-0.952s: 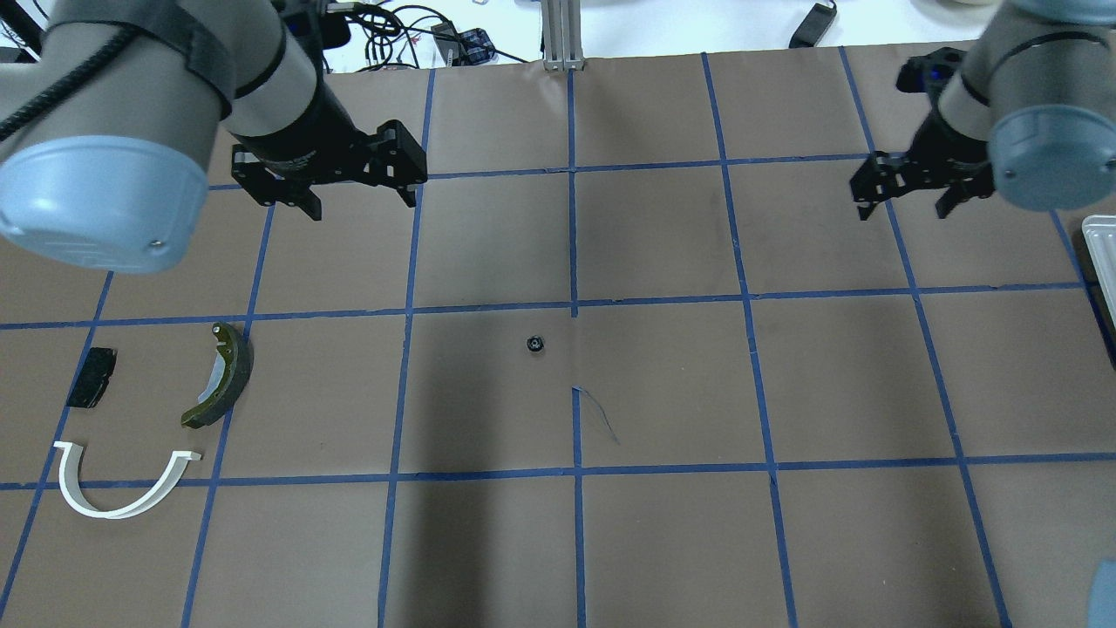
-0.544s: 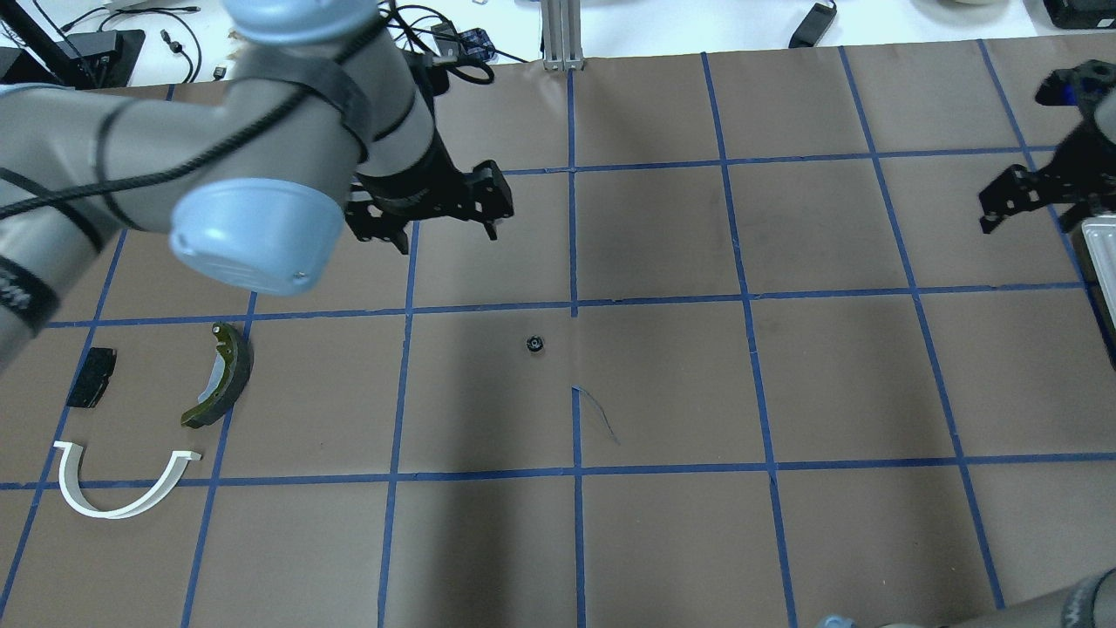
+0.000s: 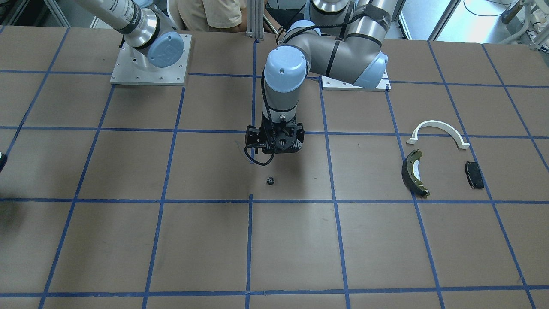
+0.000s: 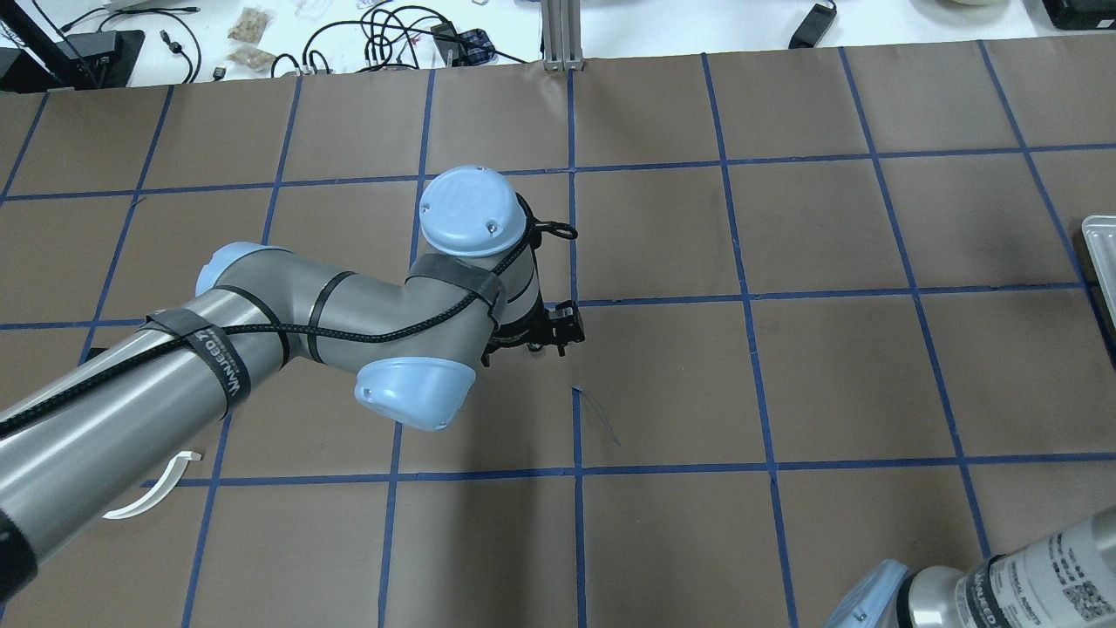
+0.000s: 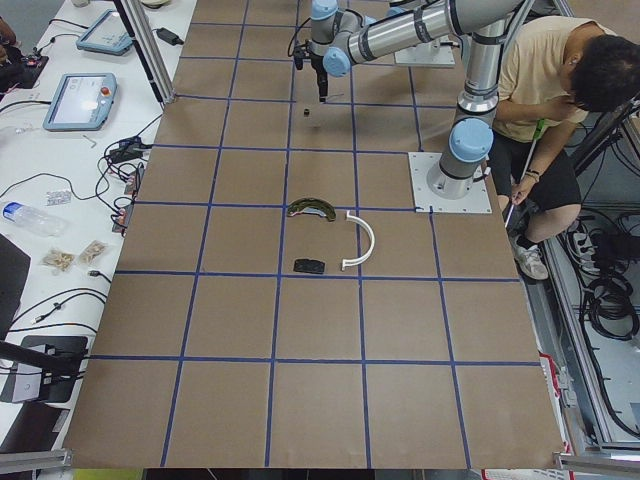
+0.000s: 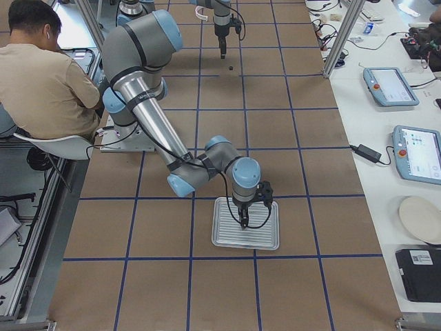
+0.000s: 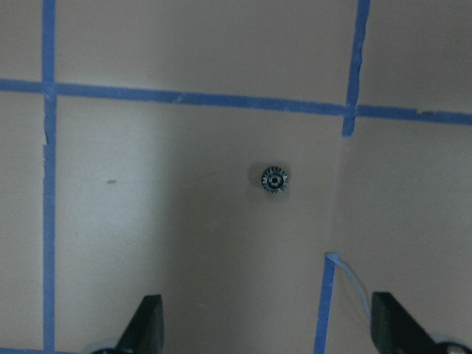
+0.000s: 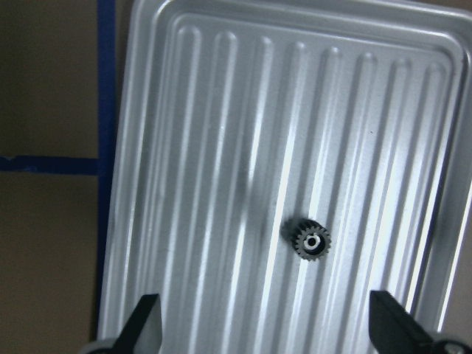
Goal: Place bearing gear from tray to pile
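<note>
My left gripper is to close on the toothed rim (image 3: 270,180) (image 7: 274,179) of the small black bearing gear that lies near the middle of the brown table.
A small black bearing gear (image 3: 270,180) lies on the brown table near its centre and also shows in the left wrist view (image 7: 274,179). My left gripper (image 3: 274,149) hangs open and empty above it, with the gear ahead of its fingers (image 7: 147,328). A second bearing gear (image 8: 308,240) lies in the ribbed metal tray (image 8: 192,147). My right gripper (image 6: 242,219) is open and empty over that tray (image 6: 227,238). The pile is a white arch bracket (image 3: 437,128), a dark brake shoe (image 3: 414,171) and a black pad (image 3: 474,174).
The table is brown paper with a blue tape grid. The tray's edge (image 4: 1100,262) shows at the right side of the overhead view. My left arm hides most of the pile there, except one end of the arch (image 4: 153,495). A seated person (image 6: 41,83) is beside the robot bases.
My left arm swung from the back left to the table centre and now covers the gear from overhead. My right gripper moved right, out of the overhead view, to the tray.
</note>
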Controlling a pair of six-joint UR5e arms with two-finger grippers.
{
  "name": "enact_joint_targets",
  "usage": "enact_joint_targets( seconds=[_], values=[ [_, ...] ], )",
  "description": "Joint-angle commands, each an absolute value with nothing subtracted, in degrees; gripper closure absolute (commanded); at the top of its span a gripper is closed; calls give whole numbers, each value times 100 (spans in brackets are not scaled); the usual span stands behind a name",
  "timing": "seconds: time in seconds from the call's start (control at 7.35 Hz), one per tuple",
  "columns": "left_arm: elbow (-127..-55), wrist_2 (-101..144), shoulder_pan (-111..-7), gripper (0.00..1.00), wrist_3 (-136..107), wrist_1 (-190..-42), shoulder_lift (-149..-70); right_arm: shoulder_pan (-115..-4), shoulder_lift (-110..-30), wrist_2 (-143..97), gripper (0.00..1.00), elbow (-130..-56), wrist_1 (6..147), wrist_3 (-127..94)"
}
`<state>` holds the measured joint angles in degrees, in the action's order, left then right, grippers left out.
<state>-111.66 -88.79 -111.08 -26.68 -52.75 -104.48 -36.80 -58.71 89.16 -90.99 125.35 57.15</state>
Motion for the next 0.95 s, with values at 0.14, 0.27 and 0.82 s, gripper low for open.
enact_joint_targets(
  seconds=[0.14, 0.27, 0.82],
  values=[
    [-11127, -8877, -11109, 0, -2716, -4643, -11221, -3612, -5520, 8921, 10, -9035, 12901, 5959],
    [-11127, -8886, -11109, 0, -2707, -4371, -11415, -3621, -5493, 8921, 18, -9035, 12946, 5968],
    [-11005, -9025, -11109, 0, -2654, -3973, -11742, -3621, -5335, 8930, 40, -9035, 13236, 6231]
  ],
)
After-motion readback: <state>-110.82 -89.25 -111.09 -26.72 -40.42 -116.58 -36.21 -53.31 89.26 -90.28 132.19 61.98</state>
